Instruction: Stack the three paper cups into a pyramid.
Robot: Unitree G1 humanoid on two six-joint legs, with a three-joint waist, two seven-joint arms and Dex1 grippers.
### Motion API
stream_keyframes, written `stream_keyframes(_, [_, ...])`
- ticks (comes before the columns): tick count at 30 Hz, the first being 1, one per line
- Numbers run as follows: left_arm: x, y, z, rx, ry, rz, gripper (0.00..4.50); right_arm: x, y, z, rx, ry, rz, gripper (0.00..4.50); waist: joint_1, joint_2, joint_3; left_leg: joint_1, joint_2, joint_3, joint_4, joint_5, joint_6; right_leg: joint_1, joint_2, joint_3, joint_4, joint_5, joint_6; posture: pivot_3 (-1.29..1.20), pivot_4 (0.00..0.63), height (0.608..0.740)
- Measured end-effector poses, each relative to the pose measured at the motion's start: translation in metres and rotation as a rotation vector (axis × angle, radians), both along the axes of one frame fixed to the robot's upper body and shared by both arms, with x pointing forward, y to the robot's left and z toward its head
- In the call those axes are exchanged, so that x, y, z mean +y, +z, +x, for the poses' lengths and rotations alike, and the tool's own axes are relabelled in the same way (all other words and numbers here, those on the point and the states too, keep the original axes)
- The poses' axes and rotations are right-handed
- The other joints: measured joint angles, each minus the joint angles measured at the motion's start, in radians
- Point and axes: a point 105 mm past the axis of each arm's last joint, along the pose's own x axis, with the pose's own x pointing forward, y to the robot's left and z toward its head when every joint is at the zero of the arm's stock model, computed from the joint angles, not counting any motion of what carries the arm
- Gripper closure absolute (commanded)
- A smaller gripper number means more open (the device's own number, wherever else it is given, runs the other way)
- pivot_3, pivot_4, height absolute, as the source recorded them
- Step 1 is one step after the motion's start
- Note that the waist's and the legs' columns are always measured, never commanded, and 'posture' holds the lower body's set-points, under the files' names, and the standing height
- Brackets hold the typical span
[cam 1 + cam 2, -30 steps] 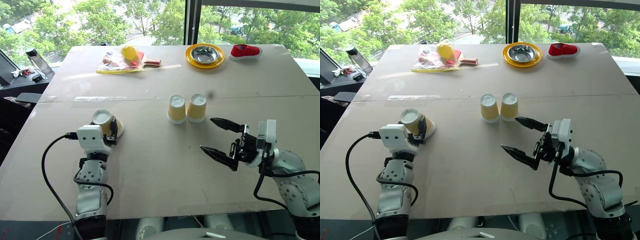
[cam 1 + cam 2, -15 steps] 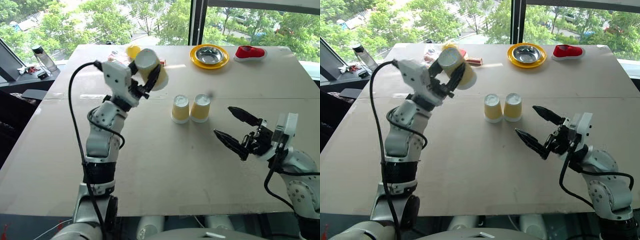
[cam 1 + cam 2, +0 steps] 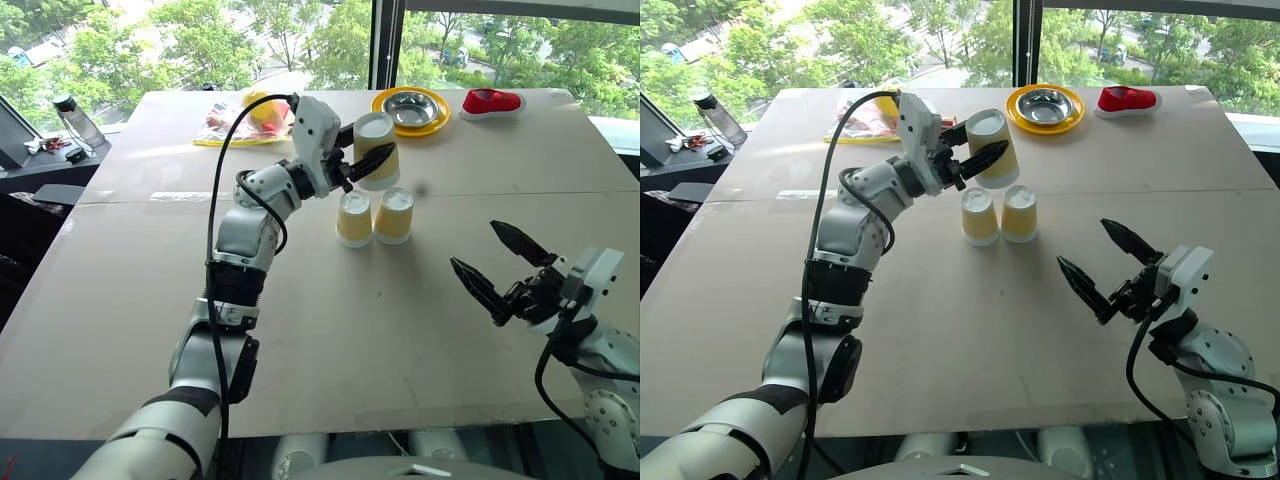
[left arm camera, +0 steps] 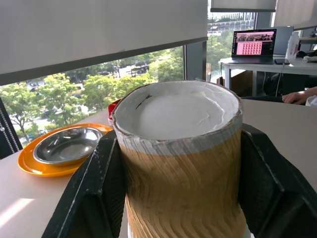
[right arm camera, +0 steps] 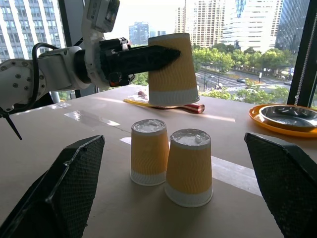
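The third cup will be released from my left gripper so that it rests across the tops of the two (image 3: 375,200) touching cups.
Two yellow-tan paper cups (image 3: 353,218) (image 3: 394,215) stand upside down, side by side and touching, at the middle of the table. The third cup (image 3: 376,150) hangs in the air just above and a little behind the pair, base up and slightly tilted. My left gripper (image 3: 372,157) is shut on its sides, and both black fingers (image 4: 94,198) hug it in the left wrist view. My right gripper (image 3: 474,244) is open and holds nothing, low over the table to the right of the pair and nearer to me. The right wrist view shows the held cup (image 5: 171,69) over the pair (image 5: 148,151).
At the back of the table (image 3: 300,330) lie a yellow-rimmed plate with a steel bowl (image 3: 410,110), a red shoe-like thing (image 3: 490,102) and a plastic bag with a yellow item and a paddle (image 3: 250,118). A bottle (image 3: 75,120) stands off the table's left edge.
My left arm has lifted the cup from the left side of the table and swung it up and right to above the standing pair. The right gripper has drifted slightly right, still open.
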Motion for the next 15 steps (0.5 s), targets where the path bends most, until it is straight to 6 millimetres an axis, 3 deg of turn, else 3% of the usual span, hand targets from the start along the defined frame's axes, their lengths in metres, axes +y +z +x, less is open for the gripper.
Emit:
stream_keyframes(11, [-0.001, -0.027, 0.008, 0.057, 0.011, 0.112, 2.16, 0.001, 0.008, 0.003, -0.01, -0.032, 0.002, 0.0, 0.0, 0.0, 0.0, 0.0, 0.0, 0.0, 0.0, 0.0, 0.0, 0.0, 0.0, 0.0, 0.0, 0.0, 0.0, 0.0, 0.15, 0.74])
stream_keyframes(15, [-0.001, -0.027, 0.008, 0.04, 0.012, 0.122, 2.16, 0.002, 0.008, 0.003, -0.007, -0.031, 0.001, 0.0, 0.0, 0.0, 0.0, 0.0, 0.0, 0.0, 0.0, 0.0, 0.0, 0.0, 0.0, 0.0, 0.0, 0.0, 0.0, 0.0, 0.15, 0.74])
